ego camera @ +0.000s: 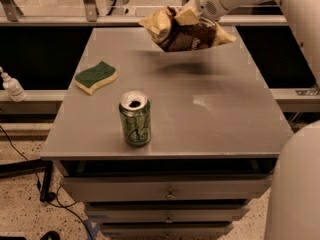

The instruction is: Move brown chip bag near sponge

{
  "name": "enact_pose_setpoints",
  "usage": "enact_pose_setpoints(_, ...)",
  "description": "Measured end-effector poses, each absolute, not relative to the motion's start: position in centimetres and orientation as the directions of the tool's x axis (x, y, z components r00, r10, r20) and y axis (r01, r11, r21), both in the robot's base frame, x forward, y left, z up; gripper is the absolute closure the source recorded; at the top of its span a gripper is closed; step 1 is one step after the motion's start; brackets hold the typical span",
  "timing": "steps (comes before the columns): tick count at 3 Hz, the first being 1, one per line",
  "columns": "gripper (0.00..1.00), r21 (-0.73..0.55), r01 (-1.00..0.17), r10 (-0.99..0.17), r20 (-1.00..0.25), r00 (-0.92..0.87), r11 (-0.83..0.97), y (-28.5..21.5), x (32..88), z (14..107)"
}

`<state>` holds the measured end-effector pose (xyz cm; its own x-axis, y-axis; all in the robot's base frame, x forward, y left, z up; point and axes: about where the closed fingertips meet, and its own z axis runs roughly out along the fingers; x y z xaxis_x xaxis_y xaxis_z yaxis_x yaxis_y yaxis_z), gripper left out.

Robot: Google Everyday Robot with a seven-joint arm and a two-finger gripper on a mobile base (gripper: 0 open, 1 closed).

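Observation:
The brown chip bag will leave my gripper and be set down on the grey table (118, 40), in the space between the sponge and the table's far edge.
The brown chip bag (187, 32), dark brown foil with pale yellow ends, hangs in the air above the far middle of the grey table (225, 119), casting a shadow below it. My gripper (192, 15) is shut on the bag's top and holds it clear of the surface. The sponge (96, 76), green top over a pale yellow base, lies flat near the table's left edge, well to the left of and nearer than the bag.
An open green soda can (135, 118) stands upright near the table's front, between sponge and front edge. A small white bottle (12, 86) sits on a ledge left of the table. Drawers are below the tabletop. My white arm runs along the right side.

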<state>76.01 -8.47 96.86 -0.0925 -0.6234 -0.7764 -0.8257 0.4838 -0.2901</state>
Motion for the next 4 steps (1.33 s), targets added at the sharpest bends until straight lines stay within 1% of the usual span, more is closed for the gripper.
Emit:
enact_pose_setpoints(1,1.00,-0.290,-0.834,-0.588,-0.807,-0.050,0.469,-3.3,76.9,98.5)
enact_pose_setpoints(3,1.00,-0.246,-0.858,-0.485,-0.875,-0.004,0.450,6.0,76.7,99.7)
enact_pose_setpoints(4,0.83,-0.226,-0.879,-0.450,-0.893,0.015,0.420,9.8,76.7,98.9)
